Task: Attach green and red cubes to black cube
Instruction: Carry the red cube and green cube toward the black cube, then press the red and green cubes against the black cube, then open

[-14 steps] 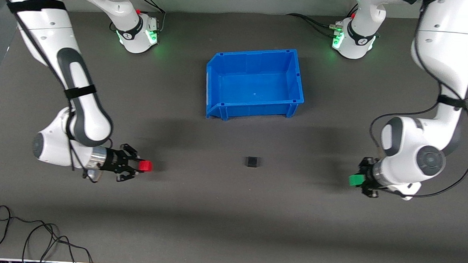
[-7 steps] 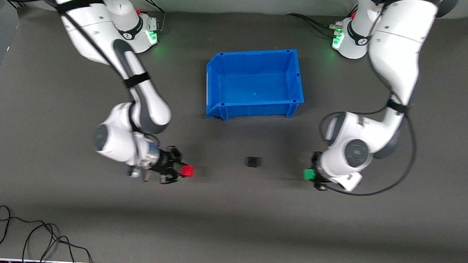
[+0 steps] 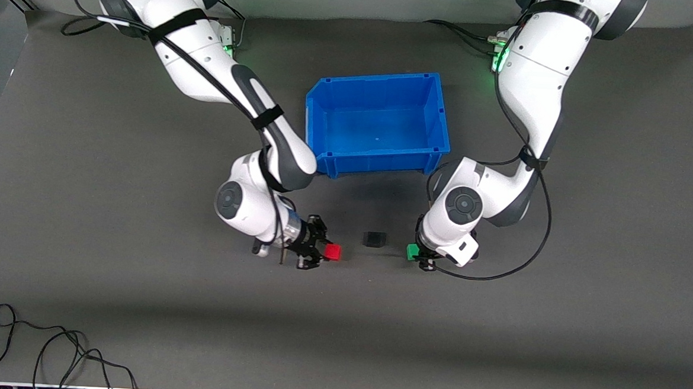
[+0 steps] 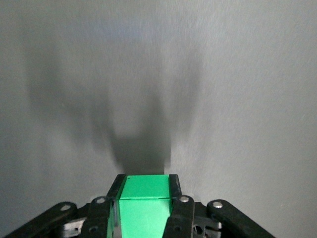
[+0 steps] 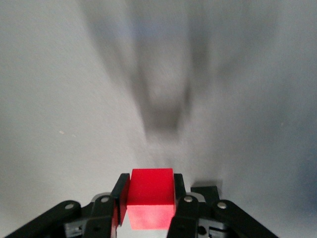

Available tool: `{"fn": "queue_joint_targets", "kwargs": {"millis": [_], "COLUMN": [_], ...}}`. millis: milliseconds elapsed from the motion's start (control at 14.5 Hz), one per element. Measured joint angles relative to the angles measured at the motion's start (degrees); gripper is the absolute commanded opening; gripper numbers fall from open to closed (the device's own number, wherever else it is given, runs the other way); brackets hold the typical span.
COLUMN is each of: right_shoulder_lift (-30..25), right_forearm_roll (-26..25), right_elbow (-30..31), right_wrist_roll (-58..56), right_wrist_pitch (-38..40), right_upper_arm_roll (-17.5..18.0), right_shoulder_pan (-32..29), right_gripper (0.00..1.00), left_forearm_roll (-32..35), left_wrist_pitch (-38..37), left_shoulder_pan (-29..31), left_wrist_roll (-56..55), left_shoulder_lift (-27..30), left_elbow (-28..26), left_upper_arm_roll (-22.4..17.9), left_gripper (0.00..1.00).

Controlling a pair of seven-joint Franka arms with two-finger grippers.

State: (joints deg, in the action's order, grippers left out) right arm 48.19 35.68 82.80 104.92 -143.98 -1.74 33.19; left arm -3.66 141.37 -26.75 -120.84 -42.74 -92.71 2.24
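Observation:
Next, my left gripper releases the green cube, now held beside the black cube, against the black cube's side opposite the red cube (image 3: 388, 240).
The black cube (image 3: 374, 238) sits on the grey mat, nearer to the front camera than the blue bin. My right gripper (image 3: 325, 251) is shut on the red cube (image 3: 333, 252), beside the black cube toward the right arm's end of the table. The red cube fills the jaws in the right wrist view (image 5: 151, 196), and a corner of the black cube (image 5: 205, 190) shows beside it. My left gripper (image 3: 416, 253) is shut on the green cube (image 3: 412, 252), beside the black cube toward the left arm's end. The green cube shows in the left wrist view (image 4: 143, 203).
An open blue bin (image 3: 319, 128) stands farther from the front camera than the black cube, between the two arms. A loose black cable (image 3: 47, 351) lies near the front edge at the right arm's end.
Both arms have swung inward toward the black cube, each carrying its cube. The red and green cubes now sit close on either side of the black cube.

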Motion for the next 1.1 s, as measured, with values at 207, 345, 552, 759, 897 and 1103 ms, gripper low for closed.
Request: {"fn": "queue_joint_targets", "kwargs": {"millis": [207, 345, 552, 759, 897, 1103], "right_shoulder_lift": [1.88, 2.58, 3.11, 3.17, 3.19, 3.44], "right_forearm_roll": [-0.01, -0.1, -0.17, -1.18, -1.77, -1.96], "right_elbow": [-1.54, -1.94, -2.26, -2.51, -2.55, -2.55], "right_wrist_roll": [0.31, 0.31, 0.31, 0.3, 0.3, 0.3], "right_wrist_pitch": [-0.14, -0.22, -0.23, -0.23, -0.23, -0.23], "right_upper_arm_roll": [-0.01, -0.02, -0.02, -0.02, -0.01, 0.01], "right_shoulder_pan": [1.85, 2.82, 3.66, 3.72, 3.9, 4.83], "right_gripper": [0.34, 0.34, 0.35, 0.37, 0.37, 0.4], "left_forearm_roll": [0.0, -0.05, -1.16, -1.57, -1.58, -1.6], "left_wrist_pitch": [0.22, 0.22, 0.24, 0.24, 0.24, 0.24], "left_shoulder_pan": [-1.82, -2.69, -3.14, -3.16, -3.16, -3.16], "left_wrist_roll": [-0.47, -0.59, -0.67, -0.67, -0.68, -0.68], "left_shoulder_lift": [-1.32, -1.71, -2.5, -2.82, -2.83, -2.85], "left_elbow": [1.38, 1.81, 2.24, 2.63, 2.64, 2.67], "left_upper_arm_roll": [0.01, 0.12, 0.93, 1.12, 1.2, 1.43], "left_gripper": [0.12, 0.11, 0.12, 0.14, 0.16, 0.17]}}
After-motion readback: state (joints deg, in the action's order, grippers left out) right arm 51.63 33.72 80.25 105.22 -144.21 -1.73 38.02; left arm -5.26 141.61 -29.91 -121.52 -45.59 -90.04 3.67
